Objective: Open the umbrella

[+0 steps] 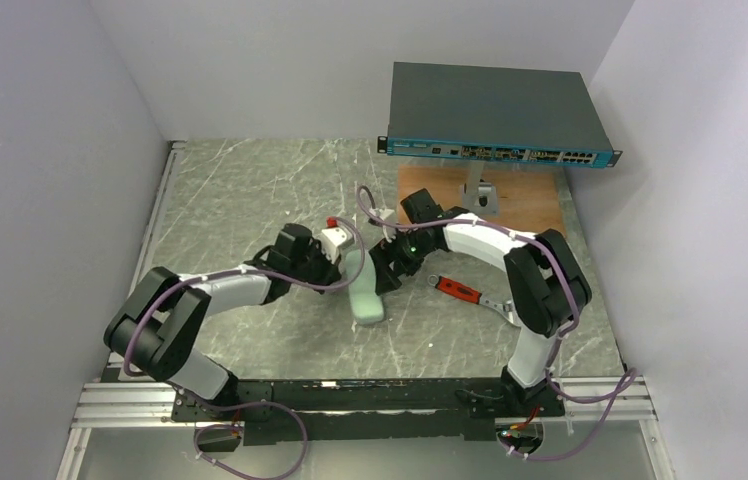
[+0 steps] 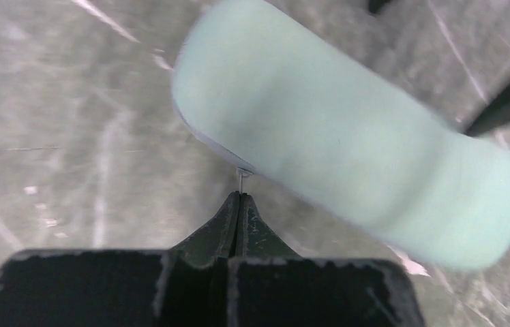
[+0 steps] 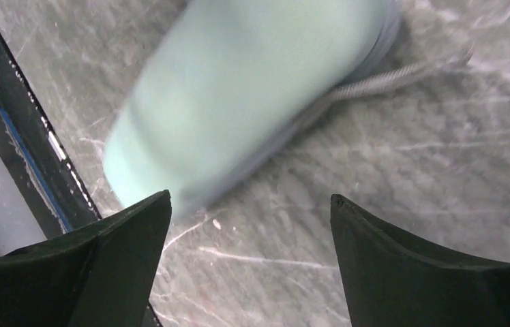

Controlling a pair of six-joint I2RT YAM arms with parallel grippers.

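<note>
The case lies unheld while my left gripper has the zipper pull, so next I close my right gripper on the case's side [image 3: 310, 114] by the cord to keep it steady.
The umbrella itself is out of view; only a closed mint-green oblong case [image 1: 366, 292] lies on the marble table between the arms. My left gripper [image 1: 348, 262] touches the case's left side. In the left wrist view the left gripper [image 2: 240, 196] is shut, with a thin metal zipper pull [image 2: 241, 176] running from its tips to the edge of the case [image 2: 348, 143]. My right gripper [image 1: 387, 276] is open and empty just right of the case. In the right wrist view the right gripper [image 3: 249, 201] hovers over bare table beside the case [image 3: 238, 88], where a grey braided cord [image 3: 388, 78] trails.
A red-handled tool [image 1: 458, 290] lies on the table right of the case, under the right arm. A network switch [image 1: 500, 110] stands raised on a stand over a wooden board [image 1: 535, 205] at the back right. White walls close in three sides.
</note>
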